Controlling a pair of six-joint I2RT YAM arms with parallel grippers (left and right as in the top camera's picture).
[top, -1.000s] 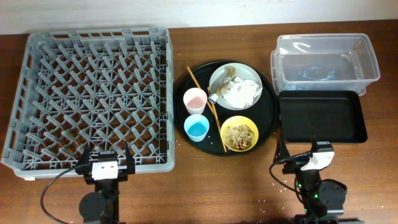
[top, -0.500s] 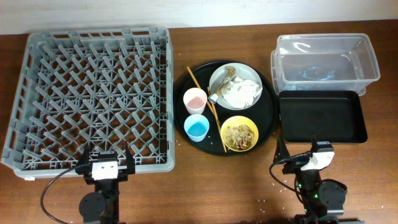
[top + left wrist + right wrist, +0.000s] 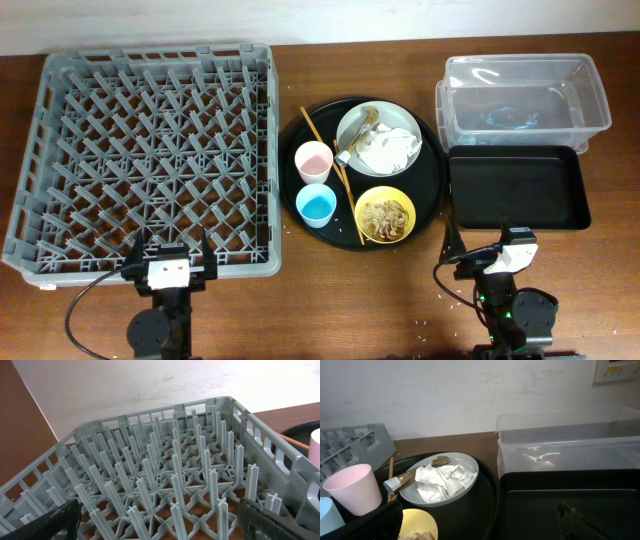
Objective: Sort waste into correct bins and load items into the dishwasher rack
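Next, I close my right gripper on the middle of the crumpled white napkins (image 3: pixel 387 150) (image 3: pixel 441 483), next to the gold-brown wrapper on the grey-white plate.
The grey dishwasher rack (image 3: pixel 60 150) fills the left of the table and the left wrist view (image 3: pixel 165 485). A round black tray (image 3: pixel 425 205) holds the grey-white plate (image 3: pixel 350 122) with crumpled white napkins (image 3: pixel 388 150) and a gold-brown wrapper (image 3: pixel 362 120), the pink cup (image 3: pixel 313 160), blue cup (image 3: pixel 317 204), yellow bowl (image 3: pixel 368 200) of beige scraps (image 3: pixel 386 216), and two chopsticks (image 3: pixel 332 170). The clear tub (image 3: pixel 520 100) and shallow black tray (image 3: pixel 517 188) stand at right. My left gripper (image 3: pixel 168 262) is open at the rack's front edge. My right gripper (image 3: pixel 485 255) is open below the black tray.
Rice-like crumbs (image 3: pixel 440 318) lie on the wooden table near the right arm. A wall runs along the table's far edge. In the right wrist view the plate (image 3: pixel 465 462), pink cup (image 3: pixel 352 487) and clear tub (image 3: pixel 570 435) lie ahead.
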